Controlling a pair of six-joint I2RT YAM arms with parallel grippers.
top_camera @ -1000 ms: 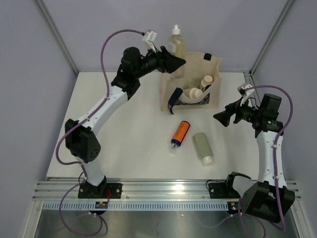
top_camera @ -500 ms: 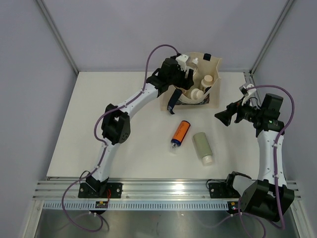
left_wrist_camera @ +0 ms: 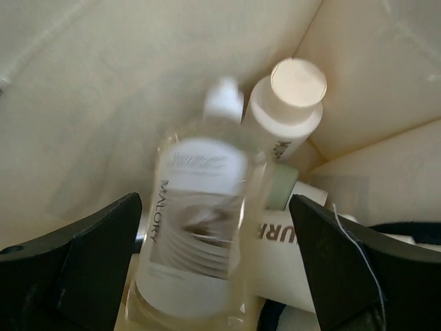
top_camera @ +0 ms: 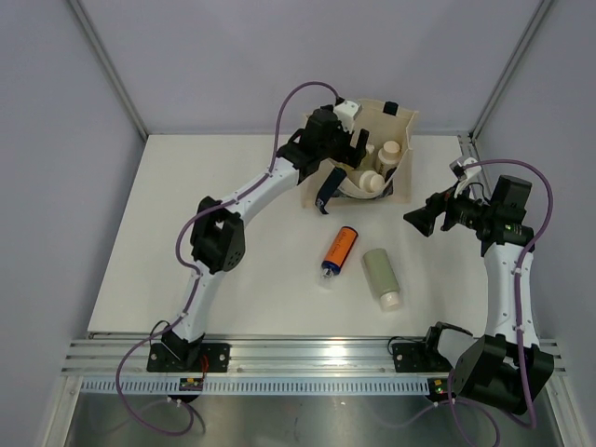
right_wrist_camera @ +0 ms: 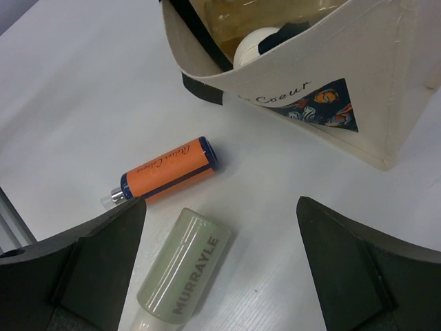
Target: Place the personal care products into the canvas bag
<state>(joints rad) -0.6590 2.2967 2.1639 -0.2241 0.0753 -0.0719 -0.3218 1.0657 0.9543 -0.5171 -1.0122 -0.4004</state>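
I will move my right gripper next to the body [top_camera: 380, 271] [right_wrist_camera: 183, 267] of the sage-green bottle beside the orange bottle and close it there.
The canvas bag [top_camera: 402, 126] stands at the back of the table. My left gripper [top_camera: 355, 146] is down inside it, jaws wide open. In the left wrist view a pale clear bottle [left_wrist_camera: 196, 221] labelled MALORY shows blurred between the jaws of my left gripper [left_wrist_camera: 213, 265], beside a cream bottle with a round cap [left_wrist_camera: 288, 103]. The orange bottle with blue tip [top_camera: 340, 248] and a sage-green bottle [top_camera: 380, 273] lie on the table in front of the bag. My right gripper [top_camera: 411, 220] is open and empty, above and to the right of them. Both bottles show in the right wrist view.
The bag's dark strap [top_camera: 327, 191] hangs over its front left corner. Its printed panel [right_wrist_camera: 318, 103] faces my right gripper [right_wrist_camera: 222, 203]. Grey walls and frame posts close the back and sides. A metal rail [top_camera: 307, 354] runs along the near edge.
My left arm has carried the pale bottle from above the bag's back rim down into the bag, and its jaws now stand wide. The right arm has hardly moved.
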